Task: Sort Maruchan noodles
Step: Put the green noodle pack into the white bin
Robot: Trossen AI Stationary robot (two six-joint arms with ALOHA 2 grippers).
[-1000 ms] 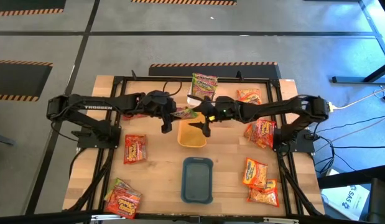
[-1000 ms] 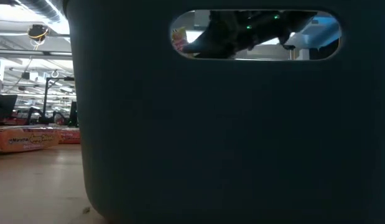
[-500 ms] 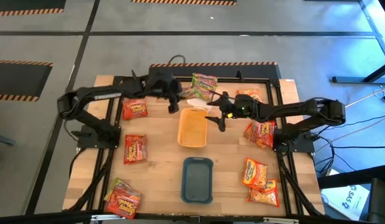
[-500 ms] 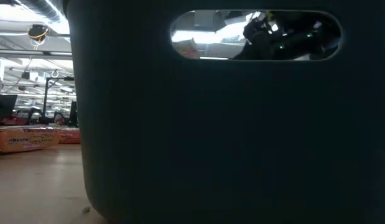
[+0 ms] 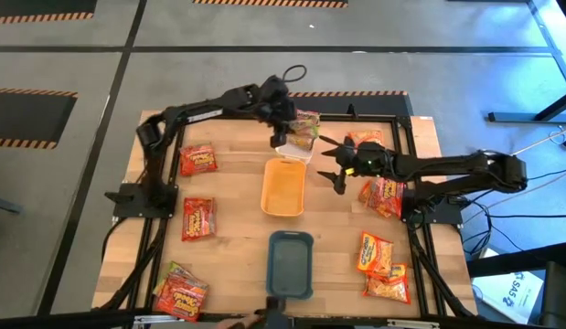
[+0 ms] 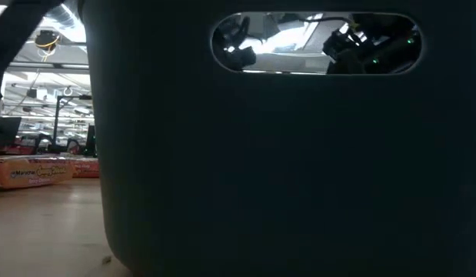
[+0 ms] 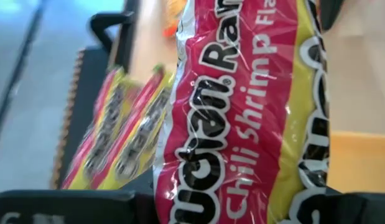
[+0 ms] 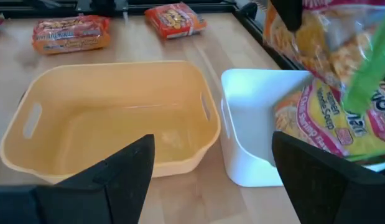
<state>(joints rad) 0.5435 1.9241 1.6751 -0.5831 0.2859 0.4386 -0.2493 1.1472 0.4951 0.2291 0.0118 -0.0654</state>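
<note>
I need to lower the green-pink packet with my left gripper and let it go in the white tray point(image 5: 299, 139), just in front of the other green-pink packets.
My left gripper point(image 5: 284, 123) is shut on a green-pink Maruchan noodle packet point(image 7: 242, 112), above the white tray point(image 5: 287, 149) at the far middle. Other green-pink packets point(image 8: 329, 118) lie in that tray. My right gripper point(image 5: 333, 167) hangs open and empty to the right of the empty orange tray point(image 5: 283, 187); its wrist view shows both trays point(image 8: 117, 130) and the held packet point(image 8: 323, 37). Red and orange packets point(image 5: 198, 217) lie flat on the table. My left gripper pinches the green-pink packet's near end point(image 7: 242, 208) between its two fingers, slanting down from the table's left. The packet reaches forward past the fingers, lifted clear over the white tray. The wrist view shows no more of the place of contact.
A teal tray point(image 5: 290, 265) stands near the front middle and fills the low view point(image 6: 261, 169). Packets lie at the left point(image 5: 198, 158), near left point(image 5: 180, 292), far right point(image 5: 367, 140), right point(image 5: 383, 194) and near right point(image 5: 379, 265). A black frame point(image 5: 356, 114) borders the table.
My left gripper has carried the green-pink packet from above the orange tray's far left corner toward the far edge and to the right, over the white tray. My right gripper has drawn back toward the table's right edge, away from the orange tray, staying open.
</note>
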